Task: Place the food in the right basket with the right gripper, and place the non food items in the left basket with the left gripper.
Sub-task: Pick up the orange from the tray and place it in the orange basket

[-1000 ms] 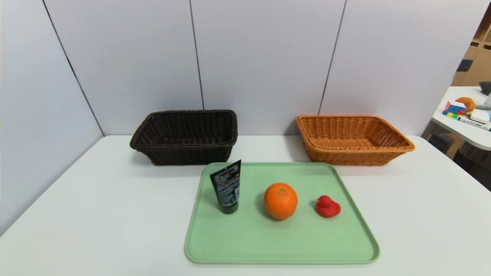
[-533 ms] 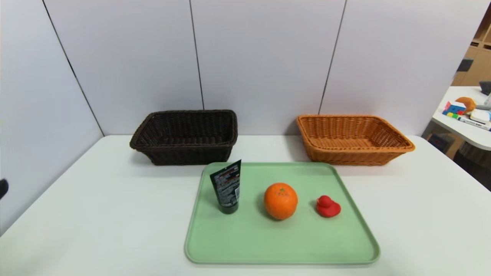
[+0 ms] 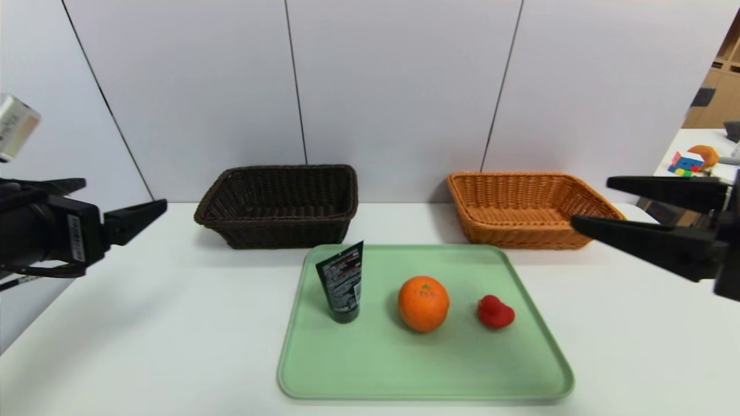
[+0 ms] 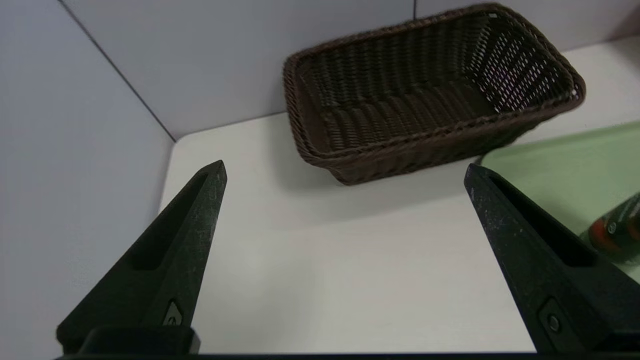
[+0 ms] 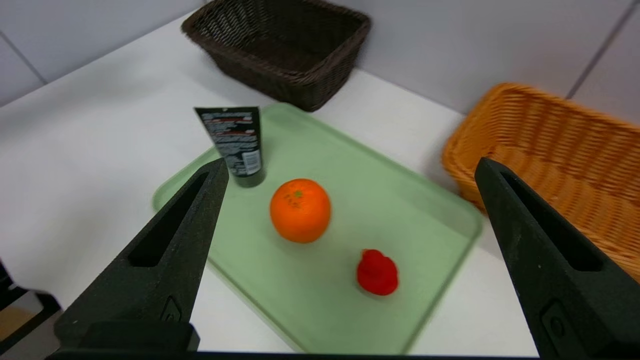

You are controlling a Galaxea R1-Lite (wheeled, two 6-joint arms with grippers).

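Next, my right gripper will go to the orange, the food on the green tray, and close around the orange's middle [image 3: 424,305] [image 5: 300,211].
On the green tray [image 3: 404,364] stand a black tube [image 3: 342,281], upright at the left, an orange [image 3: 423,303] in the middle and a small red duck [image 3: 495,312] at the right. Behind the tray sit a dark brown basket [image 3: 283,234] on the left and an orange basket [image 3: 520,237] on the right, both empty. My left gripper [image 3: 124,193] hovers open at the far left, facing the dark basket [image 4: 425,145]. My right gripper [image 3: 589,202] hangs open at the far right, above the table; its wrist view shows the orange [image 5: 300,210], duck [image 5: 377,271] and tube [image 5: 235,145] below.
Grey wall panels close off the white table [image 3: 144,323] at the back and left. A side table [image 3: 699,190] with toys stands beyond the right edge. Bare tabletop lies on both sides of the tray.
Both arms have come into the head view from the sides, left and right, with open jaws. The tube, orange, duck and baskets have not moved.
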